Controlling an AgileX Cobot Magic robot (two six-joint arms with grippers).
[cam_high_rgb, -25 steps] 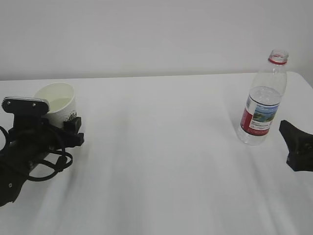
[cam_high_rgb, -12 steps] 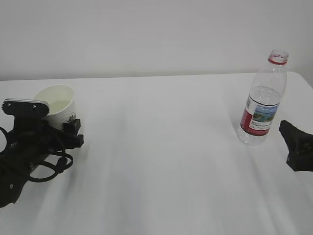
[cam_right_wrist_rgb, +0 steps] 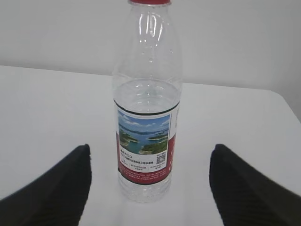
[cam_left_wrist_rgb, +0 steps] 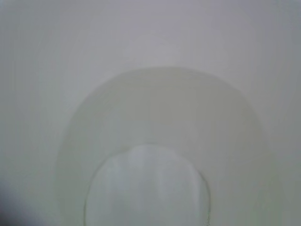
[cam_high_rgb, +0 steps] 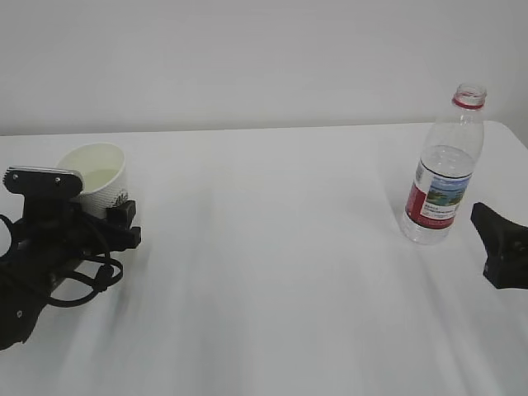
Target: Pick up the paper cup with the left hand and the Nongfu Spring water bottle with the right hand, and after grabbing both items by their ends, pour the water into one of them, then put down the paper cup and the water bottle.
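Note:
Next, my left gripper lets go of the paper cup on the white table (cam_high_rgb: 117, 236) just beneath its fingers, across from the bottle.
The white paper cup (cam_high_rgb: 97, 177) stands low at the far left, between the jaws of my left gripper (cam_high_rgb: 106, 206), which is shut on it. Pale water (cam_high_rgb: 99, 175) shows inside it. The left wrist view is filled by the cup's blurred inside (cam_left_wrist_rgb: 160, 108), and only a dark, blurred bit of a finger shows in its lower left corner. The Nongfu Spring water bottle (cam_high_rgb: 441, 177) stands upright on the table at the right, uncapped, about half full. My right gripper (cam_high_rgb: 497, 246) is open just in front of it. In the right wrist view the bottle (cam_right_wrist_rgb: 146, 127) stands beyond the wide-apart black fingers (cam_right_wrist_rgb: 56, 188), untouched.
A white table (cam_high_rgb: 272, 247) runs to a plain white wall behind. The bottle stands near the table's right edge (cam_high_rgb: 516, 140). The bulky left arm with cables (cam_high_rgb: 49, 272) lies over the front left corner.
The left gripper and the cup have sunk slightly. The bottle and the right gripper have not moved.

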